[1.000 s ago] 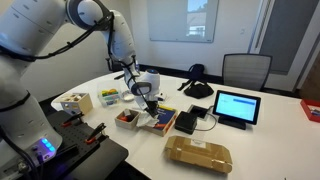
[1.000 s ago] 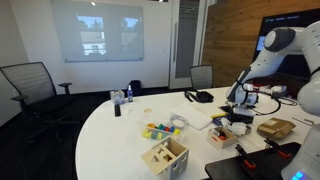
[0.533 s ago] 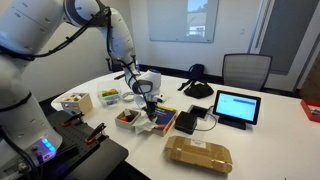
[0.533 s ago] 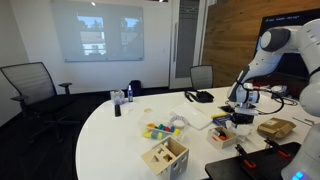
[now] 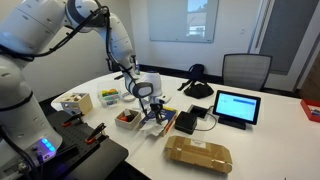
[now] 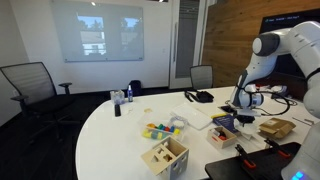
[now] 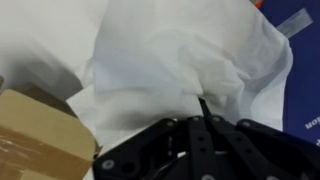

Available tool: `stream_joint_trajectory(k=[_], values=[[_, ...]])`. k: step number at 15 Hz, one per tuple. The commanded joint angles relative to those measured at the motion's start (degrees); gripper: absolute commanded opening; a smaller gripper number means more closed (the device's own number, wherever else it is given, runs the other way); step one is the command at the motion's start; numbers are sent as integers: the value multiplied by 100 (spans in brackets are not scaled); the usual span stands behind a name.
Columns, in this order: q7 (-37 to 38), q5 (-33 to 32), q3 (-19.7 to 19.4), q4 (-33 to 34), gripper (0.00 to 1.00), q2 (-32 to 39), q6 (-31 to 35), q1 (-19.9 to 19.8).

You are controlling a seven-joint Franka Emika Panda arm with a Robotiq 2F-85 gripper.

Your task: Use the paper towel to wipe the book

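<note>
Next, the gripper will carry the paper towel off the book to my left, past the small wooden box toward the plastic bin of toy blocks, before it releases it.
My gripper (image 5: 152, 108) hangs low over the book (image 5: 163, 119), a dark blue book with orange-red marks lying on the white table. It is shut on the paper towel (image 7: 190, 60), which fills most of the wrist view as a white crumpled wad. The shut fingertips (image 7: 203, 118) pinch its lower fold. A strip of the blue cover (image 7: 305, 80) shows at the right edge of the wrist view. In an exterior view the gripper (image 6: 238, 112) is seen from the other side, over the book (image 6: 228, 122). Whether the towel touches the cover cannot be told.
A tan wrapped package (image 5: 198, 153) lies near the table's front edge and shows in the wrist view (image 7: 35, 135). A lit black tablet (image 5: 236, 106), a black box (image 5: 186, 122) and a wooden box (image 5: 76, 101) surround the book.
The gripper has moved level over the book with the paper towel still held. Nothing else on the table has moved.
</note>
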Motion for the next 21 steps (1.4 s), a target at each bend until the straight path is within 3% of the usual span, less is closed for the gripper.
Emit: stream_joint_trajectory(k=[1, 2, 6, 16, 21], values=[[563, 10, -531, 77, 0, 374, 424, 505], [523, 11, -485, 93, 0, 390, 419, 500], [-144, -30, 323, -9, 0, 3, 438, 12], [-2063, -252, 2645, -793, 0, -981, 351, -808], [-3010, -104, 3853, -1092, 0, -1057, -424, -1453]])
